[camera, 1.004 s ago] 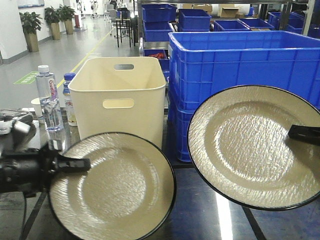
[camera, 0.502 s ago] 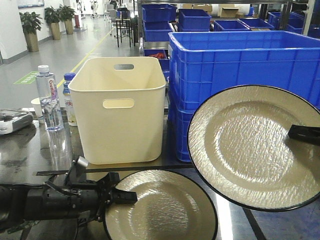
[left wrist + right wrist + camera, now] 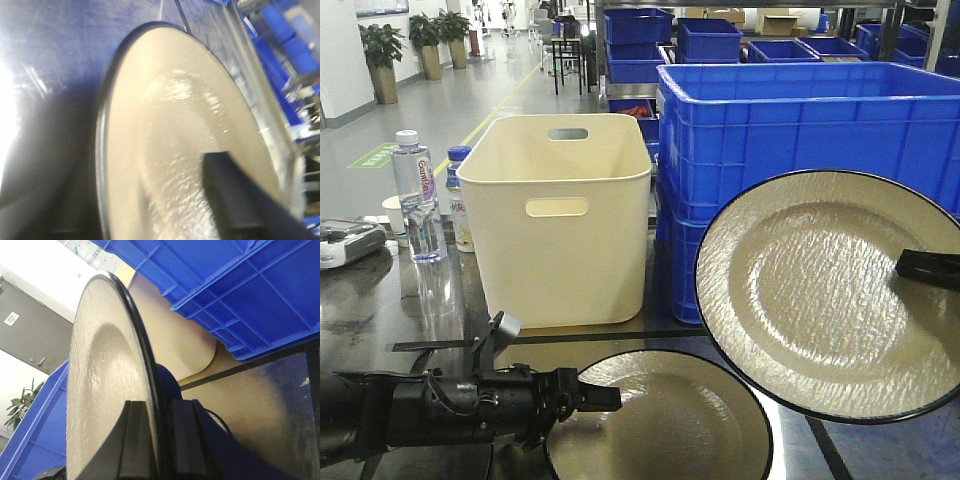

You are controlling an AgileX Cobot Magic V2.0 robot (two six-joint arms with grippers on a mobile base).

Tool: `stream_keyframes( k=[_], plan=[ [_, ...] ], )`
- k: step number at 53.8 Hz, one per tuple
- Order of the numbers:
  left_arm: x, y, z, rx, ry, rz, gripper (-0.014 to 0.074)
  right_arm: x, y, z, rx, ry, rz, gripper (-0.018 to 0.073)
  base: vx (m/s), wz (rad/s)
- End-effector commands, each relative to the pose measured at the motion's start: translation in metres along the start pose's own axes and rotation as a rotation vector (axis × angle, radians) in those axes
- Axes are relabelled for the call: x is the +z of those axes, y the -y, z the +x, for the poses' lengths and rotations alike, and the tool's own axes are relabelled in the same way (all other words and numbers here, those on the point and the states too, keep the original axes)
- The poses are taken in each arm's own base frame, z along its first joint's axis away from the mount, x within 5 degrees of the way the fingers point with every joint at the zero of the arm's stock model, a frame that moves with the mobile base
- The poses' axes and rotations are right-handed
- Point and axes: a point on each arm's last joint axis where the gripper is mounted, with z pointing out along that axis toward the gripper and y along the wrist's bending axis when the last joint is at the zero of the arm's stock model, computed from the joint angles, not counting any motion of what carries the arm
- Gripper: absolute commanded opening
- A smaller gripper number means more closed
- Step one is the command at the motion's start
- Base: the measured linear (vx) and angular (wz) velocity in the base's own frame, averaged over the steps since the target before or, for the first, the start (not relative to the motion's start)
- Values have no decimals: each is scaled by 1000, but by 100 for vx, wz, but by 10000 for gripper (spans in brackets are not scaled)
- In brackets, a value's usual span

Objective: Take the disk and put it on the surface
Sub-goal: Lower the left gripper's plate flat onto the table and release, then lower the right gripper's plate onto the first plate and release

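Note:
I should release my right gripper's tilted cream disk atop the lower disk (image 3: 657,412), before the cream bin.
Two cream disks with black rims are in view. The lower disk (image 3: 665,420) lies flat, low down by the glossy dark surface (image 3: 380,300) at the bottom middle; contact with it cannot be made out. My left gripper (image 3: 600,397) is wide open at that disk's left rim. In the left wrist view one dark finger (image 3: 235,200) lies on the disk's face (image 3: 165,130). The second disk (image 3: 820,290) is held up and tilted at the right. My right gripper (image 3: 157,440) is shut on its rim, which is edge-on in the right wrist view (image 3: 100,365).
A cream bin (image 3: 560,220) stands at the middle back, with stacked blue crates (image 3: 800,120) to its right. Two bottles (image 3: 415,195) and a small device (image 3: 345,240) sit at the left. A black tape strip (image 3: 620,336) runs across the tabletop before the bin.
My left arm has brought its disk down and to the right, from tilted up to flat and low down by the tabletop. The right arm and its disk have not moved.

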Motion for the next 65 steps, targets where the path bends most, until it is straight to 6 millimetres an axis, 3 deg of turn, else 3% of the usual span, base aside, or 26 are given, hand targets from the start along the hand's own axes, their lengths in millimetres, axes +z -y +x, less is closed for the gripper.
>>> stream_keyframes(
  k=[1, 10, 21, 27, 34, 36, 50, 57, 65],
  plan=[
    [-13, 18, -19, 30, 107, 43, 613, -8, -25, -12, 13, 92, -115, -9, 0, 0],
    [-51, 24, -41, 85, 213, 36, 594, -1, -17, -12, 39, 80, -110, -9, 0, 0],
    [-126, 60, -60, 242, 338, 78, 507, 35, -5, 0, 102, -17, -138, -9, 0, 0],
    [-165, 88, -58, 346, 386, 70, 356, 60, -1, 10, 136, -54, -142, -9, 0, 0],
    [-201, 120, -50, 433, 458, 7, 34, 92, -2, 29, 145, -103, -120, -9, 0, 0],
    [-208, 127, -48, 445, 477, -11, -11, 101, -2, 36, 149, -126, -115, -9, 0, 0],
    [-226, 151, -32, 503, 482, -88, -7, 148, 0, 85, 154, -293, -89, 2, 0, 0],
    [-227, 152, -30, 491, 466, -90, -7, 152, 5, 91, 94, -322, -75, 64, 0, 0],
    [-226, 153, -28, 494, 450, -73, -7, 152, 7, 91, 73, -325, -61, 203, 0, 0]
  ],
)
